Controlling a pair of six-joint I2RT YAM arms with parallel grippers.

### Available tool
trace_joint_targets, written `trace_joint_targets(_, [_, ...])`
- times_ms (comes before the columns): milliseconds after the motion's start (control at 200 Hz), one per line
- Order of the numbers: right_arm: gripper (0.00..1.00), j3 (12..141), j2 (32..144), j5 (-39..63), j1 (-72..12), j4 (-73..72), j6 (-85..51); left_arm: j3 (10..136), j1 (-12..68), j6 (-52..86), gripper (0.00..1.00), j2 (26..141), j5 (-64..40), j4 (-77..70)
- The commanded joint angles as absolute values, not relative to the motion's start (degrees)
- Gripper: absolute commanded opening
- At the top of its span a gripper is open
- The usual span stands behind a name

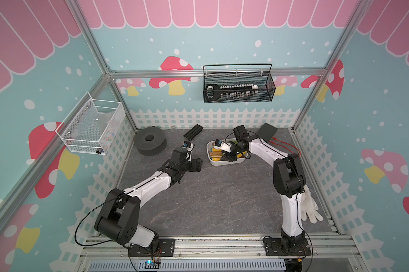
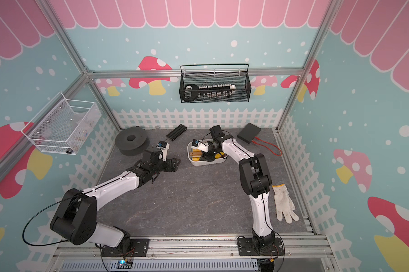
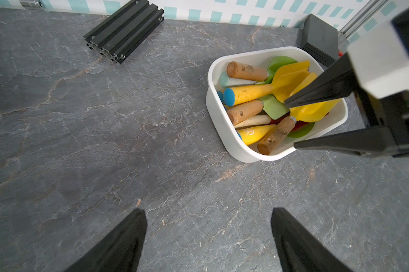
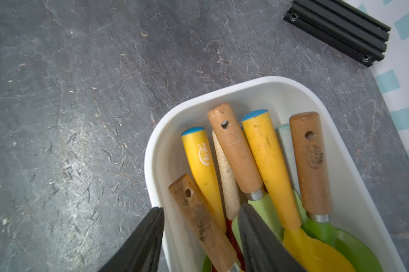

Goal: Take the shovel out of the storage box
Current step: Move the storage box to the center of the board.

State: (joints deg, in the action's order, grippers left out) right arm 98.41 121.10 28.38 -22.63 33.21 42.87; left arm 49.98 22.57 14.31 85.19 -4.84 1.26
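Observation:
My right gripper is facing a storage box that stands far back with its shovel handles toward my left gripper, so it should pinch the box's near rim [image 4: 155, 198] and drag the box closer.
The storage box [image 1: 213, 162] [image 4: 156, 131], a shallow white tub, stands at the back middle of the grey table and holds several toy shovels with wooden or yellow handles and green or yellow blades. My right gripper [image 4: 202, 208] [image 3: 290, 124] reaches down over it, open. One finger is outside the box wall and the other stands among the shovels. A dirty wooden-handled shovel [image 4: 198, 212] [image 3: 275, 136] lies between them, with gaps showing at both fingers. My left gripper [image 3: 207, 210] [image 1: 197, 164] hovers open over bare table just left of the box, holding nothing.
A black aluminium bar [image 1: 193, 131] and a black spool [image 1: 149, 140] lie at the back left. A black device [image 1: 267, 131] with a red cable sits behind the box. A white glove [image 1: 310, 209] lies near the right arm's base. Mesh baskets [image 1: 92, 127] [image 1: 237, 87] hang on the walls.

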Motion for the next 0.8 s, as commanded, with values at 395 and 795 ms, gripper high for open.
trace_joint_targets(395, [0.46,97.5,122.0,26.5,-24.0,38.2,45.4,51.5,22.3,13.3,0.87,85.9,-6.2,2.2])
trace_joint_targets(795, [0.33,101.0,125.5,24.1,-24.6,40.1,51.5,51.5,22.3,13.0,0.86,85.9,-5.8,2.5])
